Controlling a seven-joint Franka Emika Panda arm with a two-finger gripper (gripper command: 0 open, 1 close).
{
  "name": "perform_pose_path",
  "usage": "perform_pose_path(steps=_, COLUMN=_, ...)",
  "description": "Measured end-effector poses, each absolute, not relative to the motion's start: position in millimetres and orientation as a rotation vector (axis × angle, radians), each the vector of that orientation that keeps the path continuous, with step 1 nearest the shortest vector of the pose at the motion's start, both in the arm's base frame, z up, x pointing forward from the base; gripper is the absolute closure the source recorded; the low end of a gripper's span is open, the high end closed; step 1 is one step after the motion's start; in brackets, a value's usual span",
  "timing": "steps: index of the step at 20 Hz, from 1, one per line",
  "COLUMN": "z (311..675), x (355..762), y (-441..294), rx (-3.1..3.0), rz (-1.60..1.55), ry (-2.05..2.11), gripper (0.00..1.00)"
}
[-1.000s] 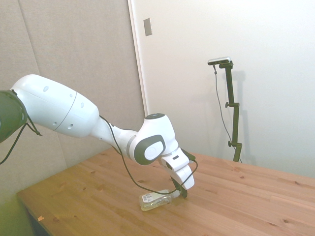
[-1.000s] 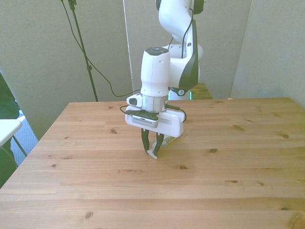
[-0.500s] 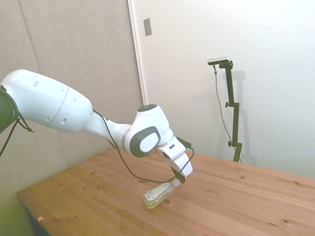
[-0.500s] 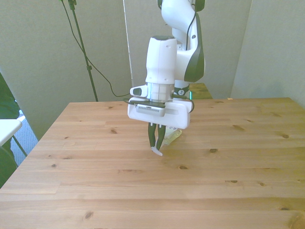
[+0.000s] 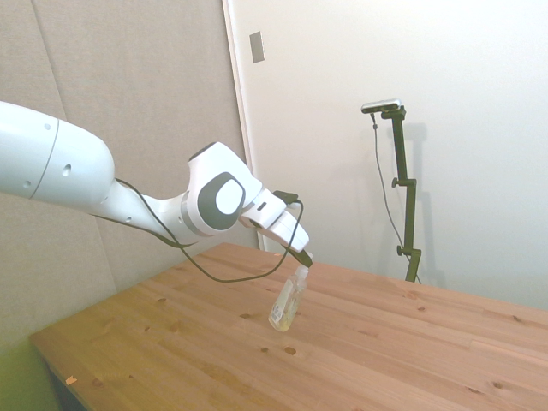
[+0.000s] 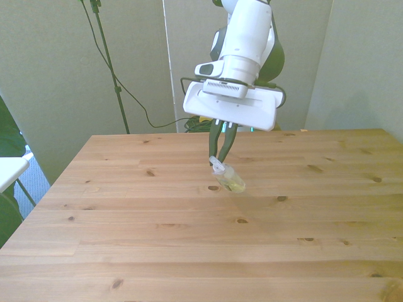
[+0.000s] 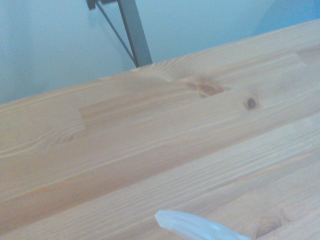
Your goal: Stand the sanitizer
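Note:
Next, I set my gripper to release the sanitizer upright on the wood (image 6: pixel 225 223), beside the dark knot near the middle of the table.
The sanitizer (image 5: pixel 288 303) is a small clear bottle of pale yellowish liquid with a white pump top. It hangs tilted above the wooden table (image 5: pixel 411 360), held by its nozzle end. My gripper (image 5: pixel 303 262) is shut on the nozzle, with the bottle's body pointing down toward the table. In the front view the sanitizer (image 6: pixel 230 179) dangles under the gripper (image 6: pixel 219 158), over the middle of the table (image 6: pixel 189 251) toward its far edge. The wrist view catches only the sanitizer's pale nozzle tip (image 7: pixel 197 226) against the table boards.
A dark tripod with a cable (image 6: pixel 107 63) stands behind the table at the front view's left. A white surface's corner (image 6: pixel 9 170) shows past the table edge at the front view's left.
The gripper has risen and swung back toward the table's far side with the sanitizer in it. The bottle went from lying on the table to hanging tilted in the air.

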State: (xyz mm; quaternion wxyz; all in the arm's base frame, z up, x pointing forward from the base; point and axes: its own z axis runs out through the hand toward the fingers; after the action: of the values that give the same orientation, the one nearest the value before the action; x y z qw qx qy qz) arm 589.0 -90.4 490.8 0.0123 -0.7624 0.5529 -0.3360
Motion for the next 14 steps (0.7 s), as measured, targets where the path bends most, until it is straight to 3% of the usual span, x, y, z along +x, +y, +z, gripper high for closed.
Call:
perform_pose_path(steps=8, z=480, x=592, y=-65, rx=-2.222, rz=-1.409, ry=1.794, gripper=1.0)
perform_pose_path(steps=14, z=435, x=611, y=-61, rx=-2.132, rz=-1.567, ry=1.84, gripper=1.0)
